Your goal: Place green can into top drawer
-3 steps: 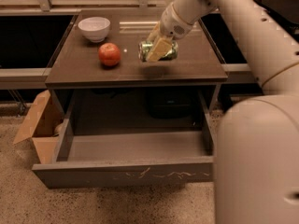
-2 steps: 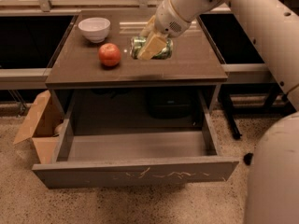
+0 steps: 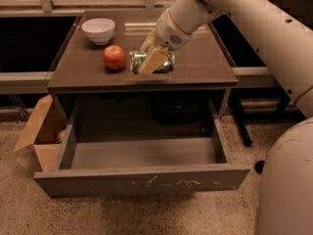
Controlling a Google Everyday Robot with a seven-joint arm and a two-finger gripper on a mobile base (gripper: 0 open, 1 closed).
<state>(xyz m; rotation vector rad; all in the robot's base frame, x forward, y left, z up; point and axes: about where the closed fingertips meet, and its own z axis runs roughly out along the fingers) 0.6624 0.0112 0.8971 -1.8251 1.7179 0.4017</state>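
The robot's gripper needs to release the green can on the middle of the open top drawer's grey bottom (image 3: pixel 144 136).
The green can (image 3: pixel 167 63) lies on its side in my gripper (image 3: pixel 149 62), close over the front part of the brown table top (image 3: pixel 200 65) and just right of the red apple (image 3: pixel 114 57). The gripper is shut on the can, with one tan finger (image 3: pixel 153 59) across its front. The can is held just clear of the table. The top drawer (image 3: pixel 142 181) is pulled fully open below the table's front edge. Its grey inside shows a black object at the back right, and its front panel bears pale scratches.
A white bowl (image 3: pixel 98 30) stands at the back left of the table. An open cardboard box (image 3: pixel 35 131) sits on the floor left of the drawer. My arm's large pale body (image 3: pixel 286 180) fills the right side. Dark shelving runs behind the table.
My gripper has carried the green can left and toward the table's front edge, closer to the apple. The drawer, apple and bowl have not moved.
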